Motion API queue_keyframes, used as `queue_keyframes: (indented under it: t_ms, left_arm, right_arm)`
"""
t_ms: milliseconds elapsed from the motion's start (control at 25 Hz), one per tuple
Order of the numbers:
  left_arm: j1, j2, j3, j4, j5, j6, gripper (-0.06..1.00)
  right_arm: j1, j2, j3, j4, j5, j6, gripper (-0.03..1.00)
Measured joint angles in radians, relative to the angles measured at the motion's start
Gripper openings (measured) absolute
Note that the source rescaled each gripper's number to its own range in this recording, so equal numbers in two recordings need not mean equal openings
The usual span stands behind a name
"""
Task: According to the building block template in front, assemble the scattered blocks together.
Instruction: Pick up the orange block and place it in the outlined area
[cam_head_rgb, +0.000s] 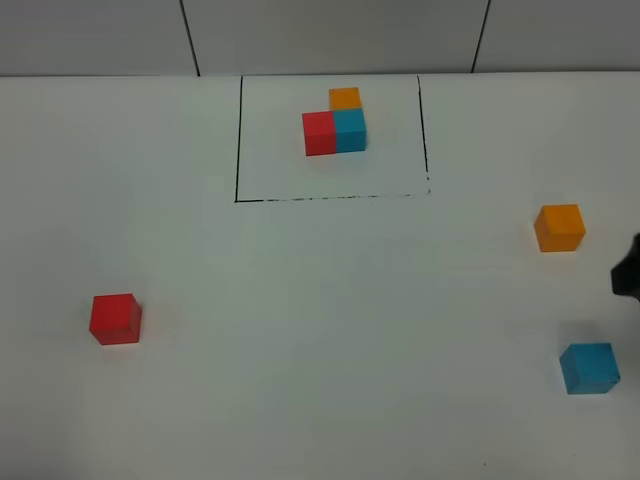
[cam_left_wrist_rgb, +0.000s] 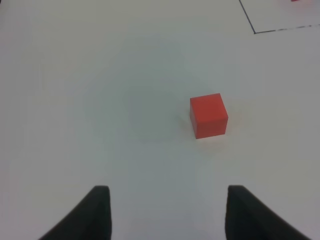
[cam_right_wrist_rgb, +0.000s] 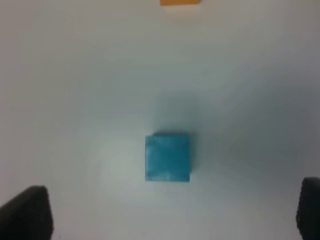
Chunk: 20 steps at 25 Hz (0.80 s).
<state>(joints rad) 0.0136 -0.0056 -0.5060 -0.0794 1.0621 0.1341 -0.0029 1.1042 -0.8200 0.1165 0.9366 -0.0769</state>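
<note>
My right gripper moves past the blue cube to the scattered orange cube next and closes on the orange cube's opposite sides (cam_head_rgb: 559, 229) (cam_right_wrist_rgb: 180, 2).
The building block template (cam_head_rgb: 336, 122) is an orange, red and blue trio inside a black drawn rectangle (cam_head_rgb: 238, 140) at the far middle of the table. The scattered red cube (cam_head_rgb: 115, 318) lies at the near left. The orange cube (cam_head_rgb: 559, 227) and the blue cube (cam_head_rgb: 589, 367) lie at the right. In the left wrist view my left gripper (cam_left_wrist_rgb: 167, 215) is open and empty, with the red cube (cam_left_wrist_rgb: 208, 115) ahead of it and apart. In the right wrist view my right gripper (cam_right_wrist_rgb: 167, 215) is open above the blue cube (cam_right_wrist_rgb: 168, 157), not touching it.
A dark part of the right arm (cam_head_rgb: 628, 268) shows at the right edge, between the orange and blue cubes. The white table (cam_head_rgb: 330, 330) meets a grey panelled wall (cam_head_rgb: 320, 35) at the back. The orange cube's edge (cam_right_wrist_rgb: 180, 2) shows in the right wrist view.
</note>
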Motion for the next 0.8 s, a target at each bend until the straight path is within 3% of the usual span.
queue_keyframes:
  t_ms: [240,440,800]
  left_arm:
    - [0.0,0.0,0.0,0.0,0.0,0.0,0.15]
    - [0.0,0.0,0.0,0.0,0.0,0.0,0.15]
    - [0.0,0.0,0.0,0.0,0.0,0.0,0.15]
  right_arm:
    - [0.0,0.32,-0.155,-0.004,-0.12,0.001,1.0]
    - [0.0,0.554,-0.294,-0.026,-0.15,0.001,1.0]
    - [0.081,0.757,-0.421,-0.081,-0.214,0.0,1.0]
